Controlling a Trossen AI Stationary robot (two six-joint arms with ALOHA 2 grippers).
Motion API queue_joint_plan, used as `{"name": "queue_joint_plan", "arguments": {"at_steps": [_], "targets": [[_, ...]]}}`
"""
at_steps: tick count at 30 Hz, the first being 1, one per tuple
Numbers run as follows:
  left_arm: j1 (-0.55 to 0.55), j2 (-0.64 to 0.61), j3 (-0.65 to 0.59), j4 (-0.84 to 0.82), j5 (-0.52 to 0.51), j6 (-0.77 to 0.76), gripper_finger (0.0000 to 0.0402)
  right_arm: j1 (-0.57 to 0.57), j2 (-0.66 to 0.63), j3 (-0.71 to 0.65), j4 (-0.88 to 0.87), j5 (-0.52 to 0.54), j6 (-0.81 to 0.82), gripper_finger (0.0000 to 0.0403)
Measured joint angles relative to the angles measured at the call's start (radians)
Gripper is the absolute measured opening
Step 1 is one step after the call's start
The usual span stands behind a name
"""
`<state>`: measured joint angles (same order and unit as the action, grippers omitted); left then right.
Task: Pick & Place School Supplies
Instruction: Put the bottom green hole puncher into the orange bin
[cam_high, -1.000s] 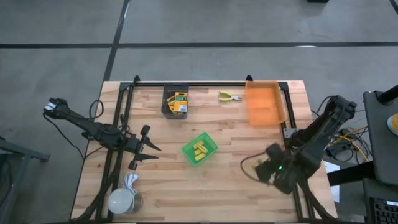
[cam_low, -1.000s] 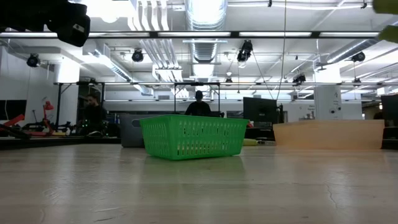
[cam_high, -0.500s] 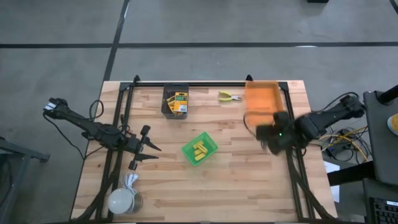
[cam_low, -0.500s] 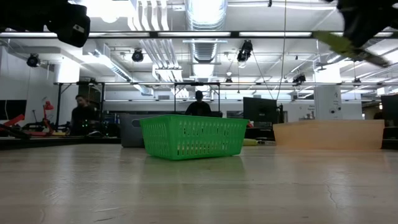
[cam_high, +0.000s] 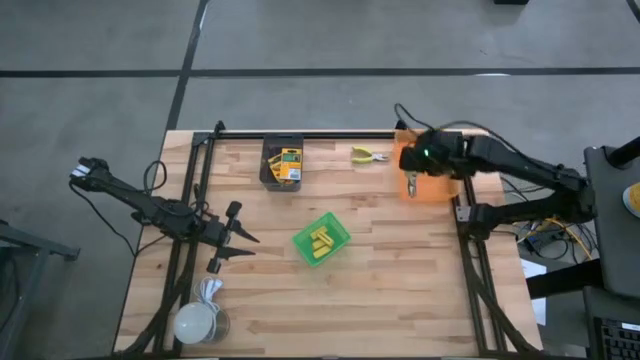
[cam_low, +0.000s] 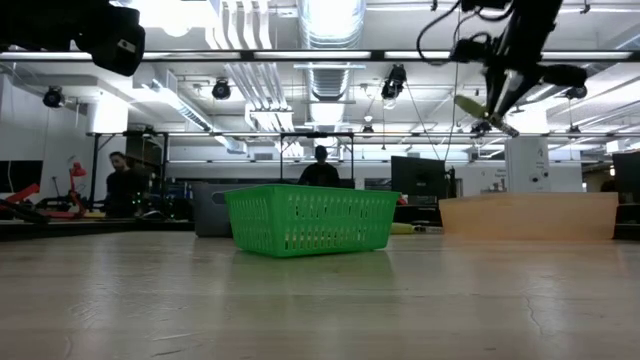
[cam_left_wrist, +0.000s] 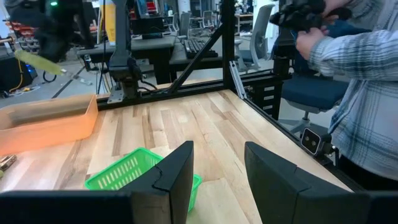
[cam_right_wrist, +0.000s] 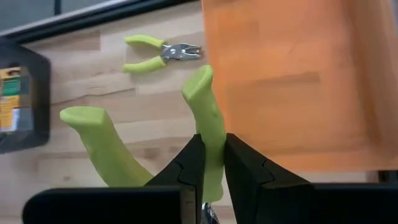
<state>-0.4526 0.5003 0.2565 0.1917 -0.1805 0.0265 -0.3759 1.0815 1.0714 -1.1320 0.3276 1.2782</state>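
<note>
The yellow-green-handled hole puncher will go down inside the orange bin's half nearer the grey bin (cam_high: 415, 173) (cam_right_wrist: 264, 93), where my right gripper needs to set it down.
My right gripper (cam_high: 410, 172) hangs over the left rim of the orange bin (cam_high: 432, 170), shut on a yellow-green-handled hole puncher that the low view shows high above the table (cam_low: 486, 112). A second hole puncher lies flat on the wood by the far edge (cam_right_wrist: 163, 53). The grey bin (cam_high: 282, 162) holds crayon boxes. Small yellow blocks lie in the green basket (cam_high: 320, 240). My left gripper (cam_high: 240, 245) waits open over the table's left side (cam_left_wrist: 216, 180). My right gripper pinches one handle of the held hole puncher between its two fingers (cam_right_wrist: 189, 163), which lie across that handle. The other handle (cam_right_wrist: 99, 140) splays out free to one side. The held hole puncher is lifted clear of the table, tilted, over the orange bin's left rim.
A white round object (cam_high: 195, 322) sits at the near left corner. A black frame rail (cam_high: 300, 134) runs along the table's far edge. A person in a plaid sleeve (cam_left_wrist: 360, 74) is beside the table. Bare wood lies between the green basket and the orange bin.
My right arm has swung from the table's near right corner toward the far edge, carrying the held hole puncher with it, and now stands over the orange bin's left rim. The left arm and the bins have stayed put.
</note>
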Motion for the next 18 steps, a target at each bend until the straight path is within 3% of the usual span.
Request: {"name": "queue_joint_plan", "arguments": {"at_steps": [6, 18], "targets": [[0.0, 0.0, 0.0, -0.001, 0.0, 0.0, 0.0149, -0.234, 0.082, 0.0, 0.018, -0.151, -0.149, 0.0043], [0.0, 0.0, 0.0, -0.001, 0.0, 0.0, 0.0149, -0.501, 0.259, 0.0, 0.037, -0.215, -0.296, 0.0043]]}}
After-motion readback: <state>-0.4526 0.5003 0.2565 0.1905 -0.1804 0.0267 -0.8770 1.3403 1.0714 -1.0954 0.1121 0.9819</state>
